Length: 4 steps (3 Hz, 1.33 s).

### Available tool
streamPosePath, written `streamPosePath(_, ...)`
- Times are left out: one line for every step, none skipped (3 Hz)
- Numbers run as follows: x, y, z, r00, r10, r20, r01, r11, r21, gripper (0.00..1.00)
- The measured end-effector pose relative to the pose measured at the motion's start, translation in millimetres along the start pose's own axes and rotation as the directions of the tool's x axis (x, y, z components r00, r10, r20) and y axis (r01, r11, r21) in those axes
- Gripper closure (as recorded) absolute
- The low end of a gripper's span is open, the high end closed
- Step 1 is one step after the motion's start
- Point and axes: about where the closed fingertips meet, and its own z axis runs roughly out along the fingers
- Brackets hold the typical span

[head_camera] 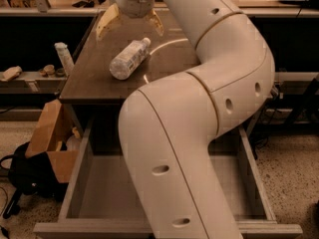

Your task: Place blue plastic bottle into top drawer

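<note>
Next, my gripper closes on the upper half [134,53] of the blue plastic bottle, close to its white cap, so that the bottom end of the bottle stays free.
The pale plastic bottle [128,59] lies on its side on the dark tabletop [94,68], white cap pointing up-right. My gripper [130,26] hangs just beyond and above it, its two yellowish fingers [106,24] spread wide and empty, one to each side. The top drawer [99,193] is pulled out below the table's front edge, grey and empty on the sides that show. My big white arm covers the middle of the drawer.
A slim white bottle [63,57] stands on a shelf left of the table. An open cardboard box [52,141] and a black bag [22,176] sit on the floor at the drawer's left. Shelving runs along the back.
</note>
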Motion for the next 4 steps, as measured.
streamPosePath(-7.1,14.5,17.3,1.000,-0.022,-0.023,0.022,0.9998,-0.006,0.00)
streamPosePath(-9.8,24.9,21.3,0.997,-0.068,-0.028,0.067,0.9975,-0.022,0.00)
streamPosePath(-20.2,27.2,26.1,0.998,-0.064,0.004,0.064,0.9976,-0.029,0.00)
streamPosePath(-24.5,21.6,31.7,0.999,-0.034,0.014,0.035,0.9988,-0.034,0.00)
